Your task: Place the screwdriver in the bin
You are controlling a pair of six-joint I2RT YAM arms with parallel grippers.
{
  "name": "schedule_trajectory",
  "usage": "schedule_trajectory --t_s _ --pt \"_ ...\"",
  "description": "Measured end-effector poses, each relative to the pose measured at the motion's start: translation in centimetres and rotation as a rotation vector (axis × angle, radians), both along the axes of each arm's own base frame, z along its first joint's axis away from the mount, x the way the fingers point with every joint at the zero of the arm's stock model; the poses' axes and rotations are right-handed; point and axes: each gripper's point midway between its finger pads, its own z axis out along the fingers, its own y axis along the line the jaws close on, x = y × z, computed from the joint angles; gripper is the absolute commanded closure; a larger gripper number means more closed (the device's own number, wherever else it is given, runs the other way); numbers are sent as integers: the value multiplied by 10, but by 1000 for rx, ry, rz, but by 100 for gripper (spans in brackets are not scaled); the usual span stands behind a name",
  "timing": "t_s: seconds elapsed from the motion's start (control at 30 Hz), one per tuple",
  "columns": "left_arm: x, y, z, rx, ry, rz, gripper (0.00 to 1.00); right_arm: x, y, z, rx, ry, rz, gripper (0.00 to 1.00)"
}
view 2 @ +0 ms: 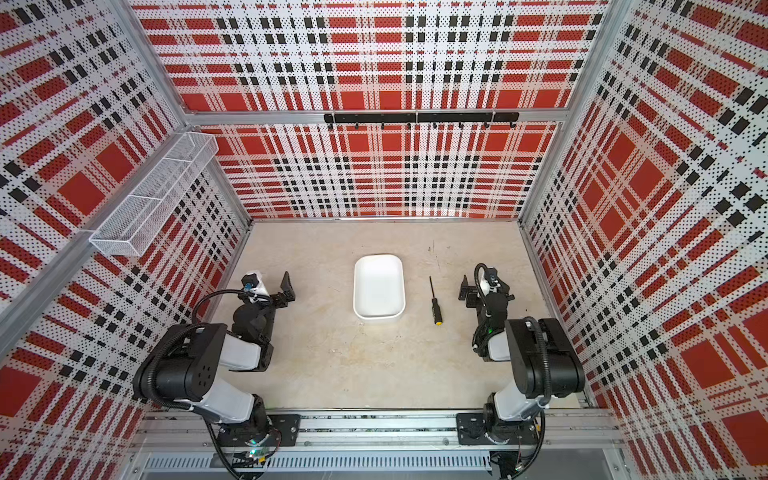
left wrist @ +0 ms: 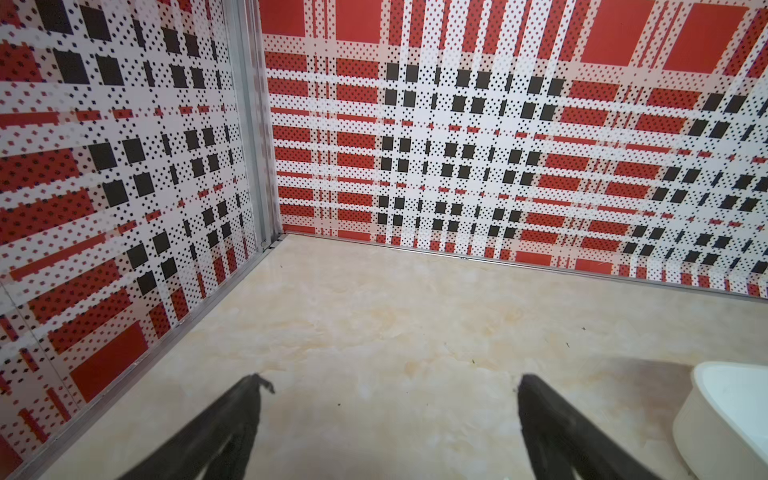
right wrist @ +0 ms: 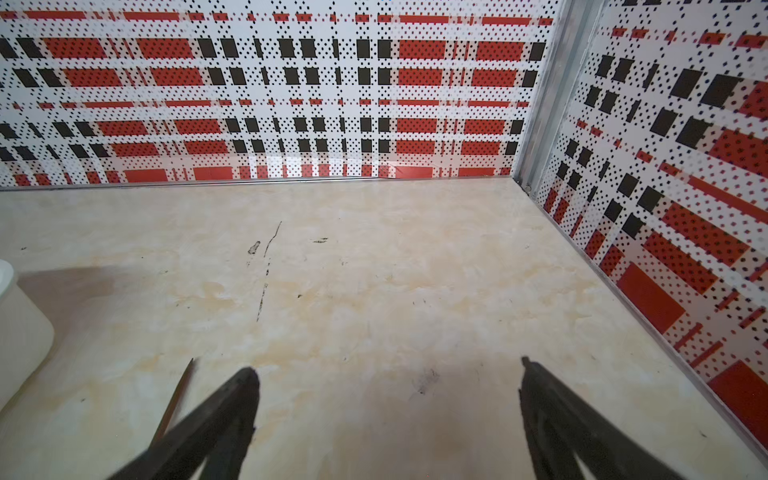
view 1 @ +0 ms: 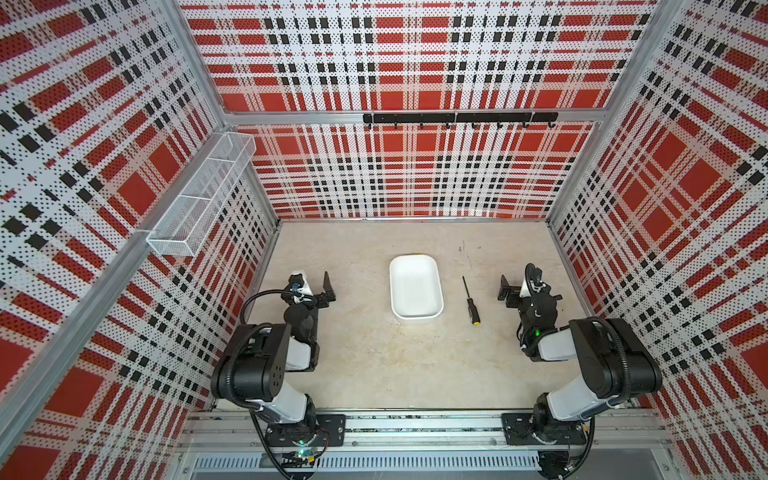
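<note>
The screwdriver should be taken next by my right gripper, which will go and close on the middle of its black handle (view 1: 473, 312), just ahead of the yellow-orange cap.
The screwdriver (view 1: 471, 301) (view 2: 434, 302) lies flat on the beige floor, thin shaft pointing to the back wall and its yellow-orange cap nearest me. Just left of it stands the bin (view 1: 415, 286) (view 2: 379, 286), a shallow white tray with nothing in it. My right gripper (view 1: 519, 279) (right wrist: 387, 368) rests open a little to the right of the screwdriver, holding nothing; the shaft (right wrist: 178, 395) shows beside one finger in the right wrist view. My left gripper (view 1: 312, 277) (left wrist: 390, 380) is open and empty, left of the bin (left wrist: 731, 415).
A long white wire mesh basket (view 1: 199, 195) hangs high on the left wall. A black hook rail (view 1: 459, 117) runs along the back wall. Plaid perforated walls close in three sides. Dark scuff marks (right wrist: 266, 266) streak the floor behind the screwdriver.
</note>
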Motion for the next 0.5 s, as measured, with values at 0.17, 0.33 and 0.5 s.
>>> schedule_trajectory --t_s 0.17,0.33,0.5 --pt "0 0 0 0 0 0 2 0 0 0 0 0 0 0" --pt "0 0 0 0 0 -1 2 0 0 0 0 0 0 0" --pt "0 -3 0 3 0 -21 2 0 -1 0 1 -1 -4 0"
